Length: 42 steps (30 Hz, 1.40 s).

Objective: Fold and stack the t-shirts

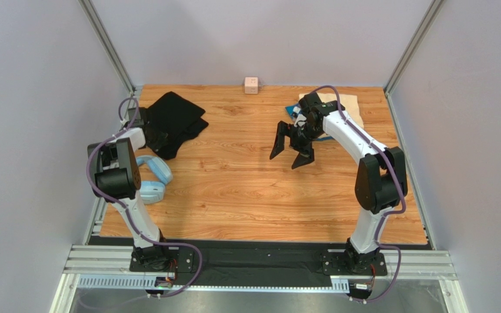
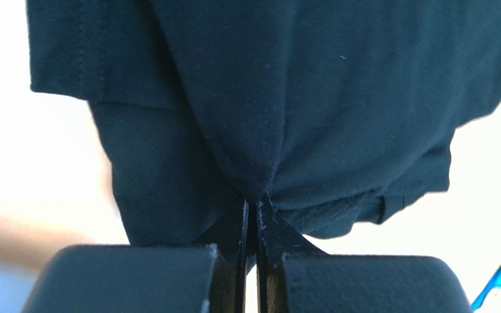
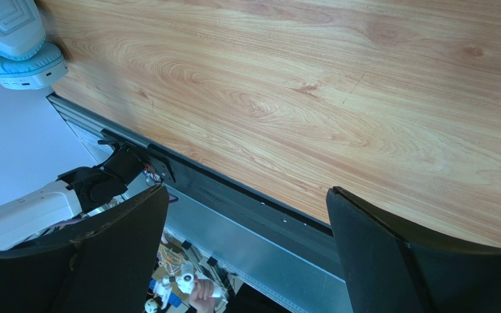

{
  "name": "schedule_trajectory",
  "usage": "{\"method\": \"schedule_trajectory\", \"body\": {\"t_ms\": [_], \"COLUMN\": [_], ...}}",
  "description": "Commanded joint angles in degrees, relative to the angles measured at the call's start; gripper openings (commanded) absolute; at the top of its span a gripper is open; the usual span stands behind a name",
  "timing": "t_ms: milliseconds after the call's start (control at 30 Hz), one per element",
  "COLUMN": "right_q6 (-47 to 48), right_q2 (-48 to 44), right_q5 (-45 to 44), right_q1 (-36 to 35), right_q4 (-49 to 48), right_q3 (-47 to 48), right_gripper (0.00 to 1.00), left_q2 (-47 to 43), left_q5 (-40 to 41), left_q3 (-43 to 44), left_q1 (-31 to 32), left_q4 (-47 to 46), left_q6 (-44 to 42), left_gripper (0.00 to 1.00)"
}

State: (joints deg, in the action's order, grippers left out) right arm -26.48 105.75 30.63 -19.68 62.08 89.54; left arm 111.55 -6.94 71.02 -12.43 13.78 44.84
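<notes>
Next, I should take hold of the black t-shirt's loose end (image 1: 205,122) with my right gripper, opposite the edge that my left gripper pinches.
The black t-shirt (image 1: 173,119) lies bunched at the far left of the table. My left gripper (image 1: 147,129) is at its near-left edge. In the left wrist view the left gripper (image 2: 254,203) is shut on a pinched fold of the black t-shirt (image 2: 312,98). My right gripper (image 1: 291,149) is open and empty, held above the middle of the table. It also shows wide open in the right wrist view (image 3: 246,225), over bare wood. The cream-beige t-shirt (image 1: 346,103) lies at the back right, partly behind the right arm. The bright blue t-shirt (image 1: 292,111) peeks out beside it.
A pair of light-blue headphones lies near the left edge, just in front of the black t-shirt, and shows in the right wrist view (image 3: 18,45). A small pink cube (image 1: 251,85) sits at the back edge. Walls enclose the wooden table (image 1: 246,195) on three sides.
</notes>
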Motion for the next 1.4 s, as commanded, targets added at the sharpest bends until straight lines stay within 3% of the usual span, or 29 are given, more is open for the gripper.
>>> {"method": "schedule_trajectory", "body": {"t_ms": [0, 267, 500, 733, 933, 1133, 1267, 1367], "right_q6": [0.2, -1.1, -2.3, -4.9, -6.5, -10.5, -11.6, -11.0], "right_q2": [0.9, 2.8, 2.4, 0.9, 0.2, -1.0, -2.4, -3.2], "right_q5": [2.0, 1.4, -0.7, -2.7, -3.3, -4.4, -5.0, -4.9], "right_q1": [0.2, 0.2, 1.4, 3.9, 5.4, 8.0, 9.2, 10.2], "right_q4": [-1.2, -2.8, -4.2, -8.4, -11.3, -13.6, -15.6, -15.8], "right_q3": [1.3, 2.4, 5.7, 5.8, 4.2, 0.5, -1.6, -1.6], "right_gripper": [0.97, 0.97, 0.98, 0.98, 0.98, 0.98, 0.98, 0.98], "left_q2": [-9.1, -23.5, -28.7, -26.9, -26.1, -18.2, -9.7, -10.2], "left_q5": [-2.6, -4.0, -8.0, -15.0, -18.3, -27.3, -24.3, -24.9], "left_q3": [-8.3, -13.1, 0.0, 13.4, 18.9, 39.7, 67.0, 69.6], "left_q1": [5.5, 19.6, 23.3, 26.7, 33.2, 41.5, 47.7, 47.7], "left_q4": [-4.4, -1.5, 7.7, 17.9, 18.8, 24.0, 37.4, 36.7], "left_q6": [-1.9, -6.9, -13.0, -22.1, -19.4, -13.5, -18.7, -14.5], "left_gripper": [0.00, 0.00, 0.00, 0.00, 0.00, 0.00, 0.00, 0.00]}}
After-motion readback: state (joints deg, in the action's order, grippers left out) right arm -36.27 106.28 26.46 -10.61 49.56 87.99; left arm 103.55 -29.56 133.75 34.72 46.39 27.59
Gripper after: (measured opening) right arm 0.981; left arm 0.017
